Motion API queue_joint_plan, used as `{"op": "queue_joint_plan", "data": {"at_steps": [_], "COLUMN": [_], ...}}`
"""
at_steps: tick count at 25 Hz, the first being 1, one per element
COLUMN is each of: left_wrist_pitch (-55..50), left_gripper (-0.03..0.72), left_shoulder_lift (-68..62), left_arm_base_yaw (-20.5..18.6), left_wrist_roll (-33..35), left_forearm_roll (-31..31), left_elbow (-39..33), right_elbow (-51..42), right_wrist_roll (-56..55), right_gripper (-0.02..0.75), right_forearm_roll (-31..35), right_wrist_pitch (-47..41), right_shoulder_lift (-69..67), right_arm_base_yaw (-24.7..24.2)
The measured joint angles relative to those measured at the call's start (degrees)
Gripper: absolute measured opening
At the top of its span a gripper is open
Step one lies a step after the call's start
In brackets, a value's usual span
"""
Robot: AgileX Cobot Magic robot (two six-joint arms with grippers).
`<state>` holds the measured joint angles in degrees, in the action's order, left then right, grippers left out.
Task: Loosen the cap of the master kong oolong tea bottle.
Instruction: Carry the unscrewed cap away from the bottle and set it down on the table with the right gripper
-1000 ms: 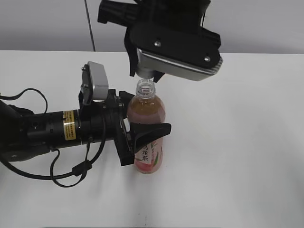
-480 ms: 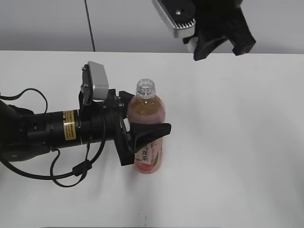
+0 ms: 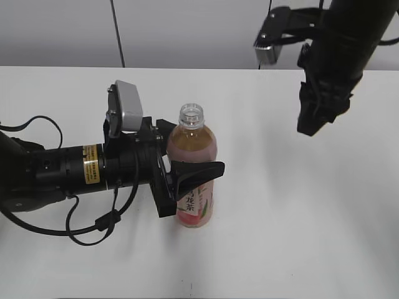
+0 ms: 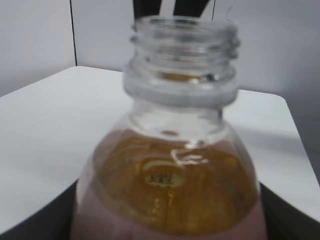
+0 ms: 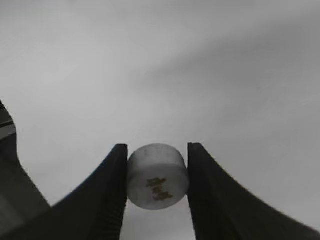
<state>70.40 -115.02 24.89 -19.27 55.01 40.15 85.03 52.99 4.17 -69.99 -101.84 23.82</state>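
The right gripper needs to release the cap on the open white table level with the bottle's foot [image 3: 304, 222], opposite the left gripper.
The master kong oolong tea bottle [image 3: 192, 142] stands upright on the white table [image 3: 299, 237], its threaded neck [image 4: 181, 55] bare and open. My left gripper [image 3: 187, 163] reaches in from the left and is shut on the bottle's body; its dark fingers [image 4: 282, 212] show at the lower corners of the left wrist view. The cap [image 5: 157, 176], white with a small dark logo, is pinched between the black fingers of my right gripper [image 5: 157, 148]. In the exterior view that gripper [image 3: 310, 126] hangs above the table, well right of the bottle, with the cap hidden.
The left arm and its black cables [image 3: 93, 230] lie across the left side of the table. A grey wall [image 3: 187, 31] runs behind the table's far edge.
My right gripper, holding the cap, has swung from above the bottle's neck to the right and come lower. The bottle and left gripper have stayed put.
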Motion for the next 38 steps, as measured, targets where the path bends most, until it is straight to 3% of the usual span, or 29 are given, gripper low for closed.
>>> {"op": "queue_joint_plan", "data": {"at_steps": [7,12,17,25,28,33,38], "left_wrist_pitch": [0.0,0.0,0.0,0.1,0.1,0.1,0.1], "left_gripper": [0.455,0.455,0.455,0.455,0.455,0.455,0.455], "left_shoulder_lift": [0.0,0.0,0.0,0.0,0.0,0.0,0.0], "left_arm_base_yaw": [0.0,0.0,0.0,0.0,0.0,0.0,0.0], "left_wrist_roll": [0.0,0.0,0.0,0.0,0.0,0.0,0.0], "left_forearm_roll": [0.0,0.0,0.0,0.0,0.0,0.0,0.0], "left_elbow": [0.0,0.0,0.0,0.0,0.0,0.0,0.0], "right_elbow": [-14.2,-23.8,-26.4,-26.4,-26.5,-26.0,-24.1], "right_wrist_roll": [-11.5,-14.4,-18.1,-19.5,-20.6,-28.2,-38.1], "right_gripper": [0.276,0.276,0.276,0.281,0.356,0.575,0.573], "right_forearm_roll": [-0.6,-0.9,-0.9,0.6,2.7,2.0,-1.2], "right_wrist_pitch": [1.6,12.1,20.2,24.9,25.9,26.7,19.9], "right_shoulder_lift": [0.0,0.0,-1.4,-8.3,-8.9,-8.9,-5.8], "right_arm_base_yaw": [-2.5,-2.6,-2.6,-2.6,-2.6,-2.6,-2.6]}}
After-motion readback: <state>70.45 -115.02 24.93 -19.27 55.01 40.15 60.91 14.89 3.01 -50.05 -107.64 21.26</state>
